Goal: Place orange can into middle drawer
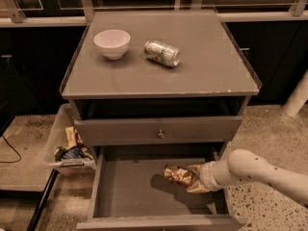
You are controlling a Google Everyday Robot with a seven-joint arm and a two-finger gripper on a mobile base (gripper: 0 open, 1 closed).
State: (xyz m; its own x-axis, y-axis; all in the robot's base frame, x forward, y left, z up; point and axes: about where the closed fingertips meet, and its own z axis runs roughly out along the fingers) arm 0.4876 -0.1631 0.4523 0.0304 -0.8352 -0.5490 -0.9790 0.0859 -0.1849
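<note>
Next, my gripper drops the orange can on the grey bottom near the centre of the open middle drawer (177, 179).
The orange can (176, 173) is golden-orange with dark patches and lies on its side, held just above the floor of the open middle drawer (130, 189), in its right half. My gripper (192, 179) reaches in from the right on a white arm and is shut on the can's right end. The can casts a shadow on the drawer's grey floor. The drawer is pulled out below the shut grey drawer front with a round knob (160, 134).
On the cabinet top (202, 71) stand a white bowl (111, 43) and a silver-and-green can (162, 53) lying on its side. A clear bin with snack packets (67, 148) sits on the floor at the left. A white post (297, 97) stands at the right.
</note>
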